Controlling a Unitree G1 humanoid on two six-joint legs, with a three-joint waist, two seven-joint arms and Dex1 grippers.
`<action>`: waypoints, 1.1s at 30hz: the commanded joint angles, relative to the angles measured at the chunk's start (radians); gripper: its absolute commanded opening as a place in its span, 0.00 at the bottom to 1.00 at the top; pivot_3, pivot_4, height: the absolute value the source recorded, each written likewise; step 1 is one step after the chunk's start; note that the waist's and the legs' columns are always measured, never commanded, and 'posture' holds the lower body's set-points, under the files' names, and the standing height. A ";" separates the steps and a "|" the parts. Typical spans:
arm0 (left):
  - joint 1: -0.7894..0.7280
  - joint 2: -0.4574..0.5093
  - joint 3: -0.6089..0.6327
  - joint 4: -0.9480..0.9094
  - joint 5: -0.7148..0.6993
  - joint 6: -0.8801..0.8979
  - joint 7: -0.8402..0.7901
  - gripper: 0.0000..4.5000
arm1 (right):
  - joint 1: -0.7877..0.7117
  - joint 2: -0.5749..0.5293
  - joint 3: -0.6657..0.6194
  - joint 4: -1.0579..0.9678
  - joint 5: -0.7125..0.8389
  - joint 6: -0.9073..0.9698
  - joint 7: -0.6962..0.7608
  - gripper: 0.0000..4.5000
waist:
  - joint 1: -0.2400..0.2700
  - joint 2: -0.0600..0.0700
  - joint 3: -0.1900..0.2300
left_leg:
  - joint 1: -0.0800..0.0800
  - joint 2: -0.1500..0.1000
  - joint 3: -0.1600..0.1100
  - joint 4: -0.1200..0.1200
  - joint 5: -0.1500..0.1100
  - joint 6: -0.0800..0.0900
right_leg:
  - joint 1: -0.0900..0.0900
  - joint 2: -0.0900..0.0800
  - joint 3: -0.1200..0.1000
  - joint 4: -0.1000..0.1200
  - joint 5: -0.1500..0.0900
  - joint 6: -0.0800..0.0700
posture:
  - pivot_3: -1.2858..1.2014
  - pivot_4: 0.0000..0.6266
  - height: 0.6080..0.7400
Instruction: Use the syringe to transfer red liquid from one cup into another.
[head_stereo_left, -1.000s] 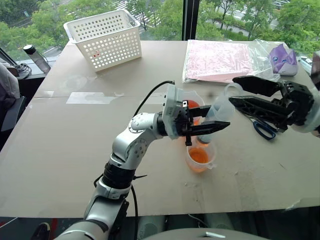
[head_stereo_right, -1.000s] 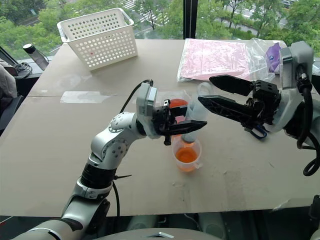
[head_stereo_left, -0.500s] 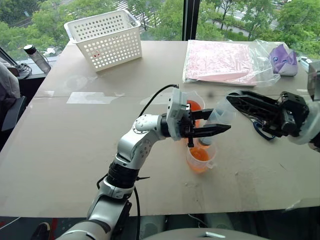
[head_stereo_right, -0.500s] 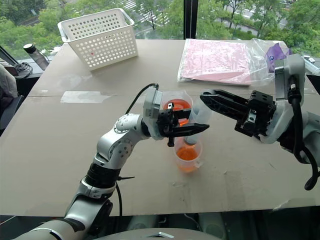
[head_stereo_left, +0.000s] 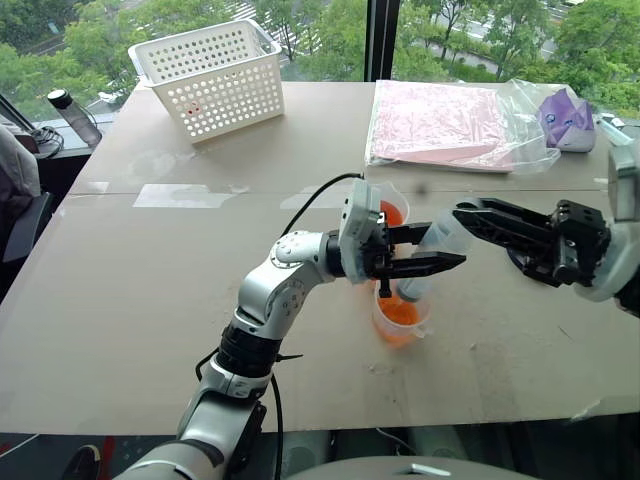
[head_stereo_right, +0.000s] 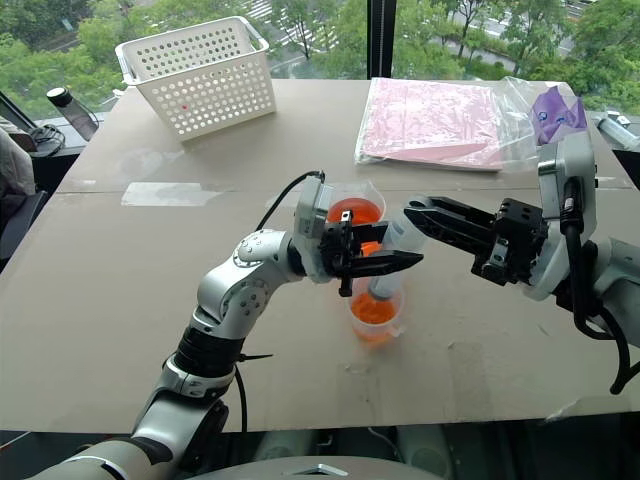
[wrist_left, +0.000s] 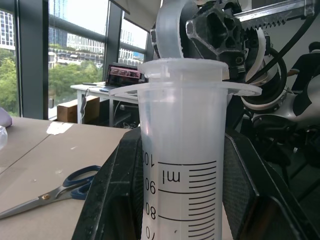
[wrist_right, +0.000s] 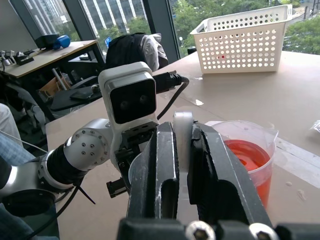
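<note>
Next, I set the syringe down with my left gripper on the bare table (head_stereo_left: 272, 252) in front of the white basket, off to the side by the cups.
The clear syringe (wrist_left: 182, 150) with a printed scale stands tilted, its tip down in the near cup (head_stereo_left: 400, 318), which holds orange-red liquid. My left gripper (head_stereo_left: 446, 244) is shut on the syringe barrel, a finger (wrist_left: 117, 200) on each side. My right gripper (head_stereo_left: 463, 212) comes in from the right and is shut on the plunger's ring end (wrist_right: 183, 132). A second cup (wrist_right: 250, 150) with red liquid (head_stereo_left: 391, 213) stands just behind the first.
A white perforated basket (head_stereo_left: 210, 75) stands at the far left of the table. A pink packet in a plastic bag (head_stereo_left: 440, 120) and a purple object (head_stereo_left: 565, 115) lie at the far right. Blue-handled scissors (wrist_left: 55, 187) lie right of the cups, under my right arm.
My right gripper, open around the plunger end a second ago, has come down a little and shut on it. My left gripper kept its hold on the barrel.
</note>
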 joint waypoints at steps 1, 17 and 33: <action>-0.032 -0.041 0.055 -0.065 -0.074 -0.027 0.019 0.31 | 0.025 -0.014 0.069 -0.035 -0.015 0.037 0.023 0.00 | 0.000 0.000 0.000 | 0.000 0.000 0.000 0.000 0.000 0.000 | 0.000 0.000 0.000 0.000 0.000 0.000 | 0.52 0.24 1.00; -0.095 -0.068 0.151 -0.153 -0.239 0.069 0.146 0.31 | -0.035 0.019 -0.061 0.147 0.218 -0.025 0.083 0.73 | 0.000 0.000 0.000 | 0.000 0.000 -0.001 0.002 0.000 0.000 | 0.003 0.000 -0.002 -0.001 0.000 0.000 | 0.52 0.24 1.00; -0.237 0.339 0.436 -0.188 -0.369 0.489 0.751 0.31 | -0.008 0.071 0.026 0.316 -0.200 -0.014 0.289 0.73 | -0.005 -0.001 0.000 | 0.001 0.001 -0.002 0.003 0.000 0.000 | 0.003 0.001 -0.002 0.000 0.000 0.000 | 0.52 0.24 1.00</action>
